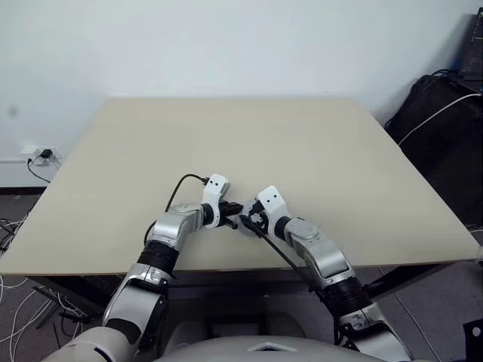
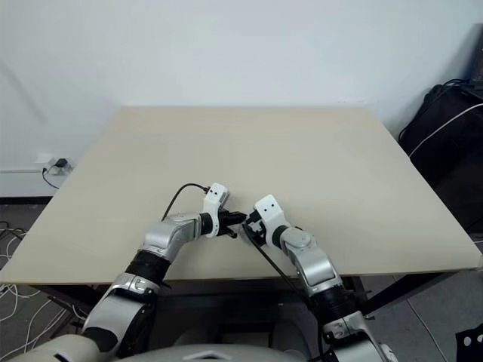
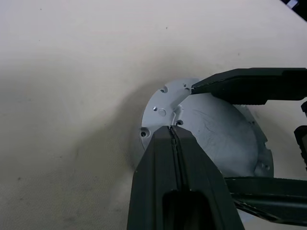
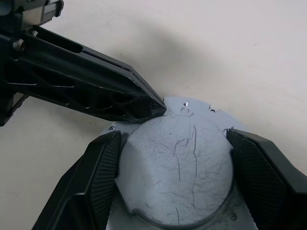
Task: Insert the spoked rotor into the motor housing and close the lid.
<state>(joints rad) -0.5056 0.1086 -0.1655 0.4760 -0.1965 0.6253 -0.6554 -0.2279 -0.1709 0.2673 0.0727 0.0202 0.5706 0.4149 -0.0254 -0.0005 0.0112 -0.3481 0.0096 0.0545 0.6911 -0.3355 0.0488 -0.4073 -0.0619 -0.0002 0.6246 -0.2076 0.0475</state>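
Observation:
The lid's raised middle is all that my right gripper spans from above, so it should open, come in low and pinch the lid's rim [image 4: 242,214] against the motor housing.
The lid [image 4: 177,163] lies smooth grey face up, raised middle showing, on the motor housing near the beige table [image 1: 302,151]'s front edge. My right gripper [image 4: 172,135] is shut on the lid, one finger against each side of the raised middle. My left gripper [image 3: 171,128] is shut with nothing in it. Its joined tips rest on the lid's flat rim [image 3: 160,108], beside the raised part. In the head views, both grippers meet at the table's front middle, left [image 1: 235,210] and right [image 1: 247,221]. The spoked rotor and the motor housing are hidden.
The table's front edge [image 1: 226,268] runs just below the two hands. A black bag with a white cable [image 1: 441,113] stands off the table's right side. A wall socket with cables [image 1: 41,154] sits low on the left.

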